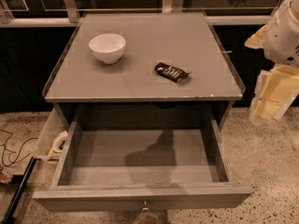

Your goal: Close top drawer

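The top drawer is next, and my gripper needs to move down to it and close at the drawer front's end [239, 192], the one on my gripper's side.
The top drawer [93, 197] of a gray cabinet is pulled far out toward the camera, and its inside is empty. Its small round metal knob [145, 204] shows at the centre of the flat front, at the bottom edge of the view. The two lower drawers are hidden beneath it. My gripper [273, 97], pale yellow under a white arm section [284, 29], hangs at the right edge of the view. It is to the right of the cabinet, well above the height of its top, and apart from the drawer.
A white bowl [107, 47] and a dark snack packet [172, 72] lie on the cabinet top [140, 85]. A side shelf with a tape roll [59, 141] sticks out at the left. Cables [11, 148] lie on the speckled floor at the left.
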`<state>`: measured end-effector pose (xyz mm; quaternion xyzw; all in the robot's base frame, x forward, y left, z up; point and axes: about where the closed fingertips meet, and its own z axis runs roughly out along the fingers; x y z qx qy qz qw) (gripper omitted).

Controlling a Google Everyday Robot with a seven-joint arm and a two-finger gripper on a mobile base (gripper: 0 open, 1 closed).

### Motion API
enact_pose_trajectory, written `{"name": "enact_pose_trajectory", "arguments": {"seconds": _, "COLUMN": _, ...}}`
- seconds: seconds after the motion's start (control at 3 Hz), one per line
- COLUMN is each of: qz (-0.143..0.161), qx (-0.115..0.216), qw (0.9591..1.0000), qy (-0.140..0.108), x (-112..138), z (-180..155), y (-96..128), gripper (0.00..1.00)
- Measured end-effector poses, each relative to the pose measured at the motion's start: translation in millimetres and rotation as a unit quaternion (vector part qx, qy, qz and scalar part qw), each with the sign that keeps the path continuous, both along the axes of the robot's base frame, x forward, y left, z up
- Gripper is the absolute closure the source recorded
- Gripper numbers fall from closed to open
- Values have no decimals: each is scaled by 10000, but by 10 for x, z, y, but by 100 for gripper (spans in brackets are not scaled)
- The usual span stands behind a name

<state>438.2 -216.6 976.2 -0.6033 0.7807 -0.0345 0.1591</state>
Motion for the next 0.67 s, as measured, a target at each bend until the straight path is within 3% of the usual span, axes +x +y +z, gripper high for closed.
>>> {"name": "enact_pose_trajectory", "arguments": {"seconds": 0.33, "qz": 0, "qx": 1, "qw": 10000, "qy": 0, "x": -1, "z": -1, "y": 0, "gripper": 0}}
{"name": "enact_pose_trajectory", "arguments": {"seconds": 0.67, "qz": 50, "qx": 173, "qw": 9998, "qy": 35, "x": -145, "z": -224, "y": -21, "gripper": 0}}
